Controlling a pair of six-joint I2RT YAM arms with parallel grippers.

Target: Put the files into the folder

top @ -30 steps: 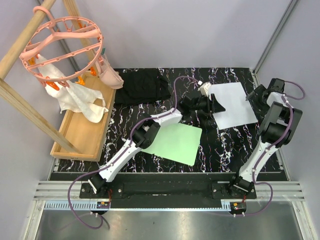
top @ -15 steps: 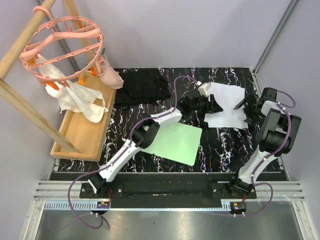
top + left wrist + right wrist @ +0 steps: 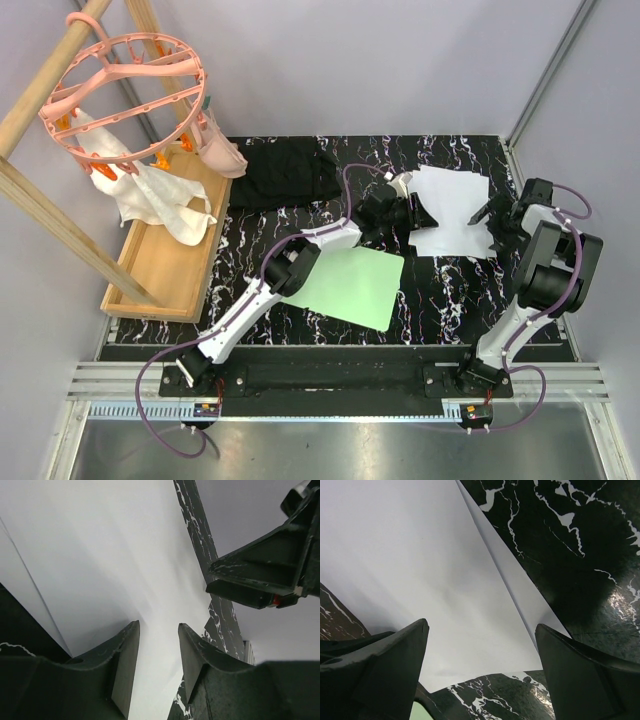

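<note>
My right gripper is to take hold next of the top white sheet of the files by its side edge (image 3: 492,222) (image 3: 511,596), opposite my left gripper.
The files (image 3: 452,205) are a small stack of blank white sheets lying slightly fanned on the black marbled table, at the back right. The folder (image 3: 350,285) is a flat light-green board to their front left; its clip is not visible. My left gripper (image 3: 418,215) is at the stack's left edge, its jaws narrowly open low over the sheets (image 3: 100,555), in the left wrist view (image 3: 158,626). My right gripper (image 3: 487,228) is wide open over the stack's right edge (image 3: 410,555), in the right wrist view (image 3: 481,627). It also shows in the left wrist view (image 3: 260,575).
A black fabric piece (image 3: 285,172) lies at the back of the table. A wooden tray (image 3: 165,265) stands at the left with a white cloth (image 3: 165,200) draped into it. A pink round hanger (image 3: 125,95) hangs from a wooden rack above it.
My right gripper has swung in from the table's right edge to the stack's right edge. My left gripper's jaws have narrowed. The sheets have shifted left and fanned out.
</note>
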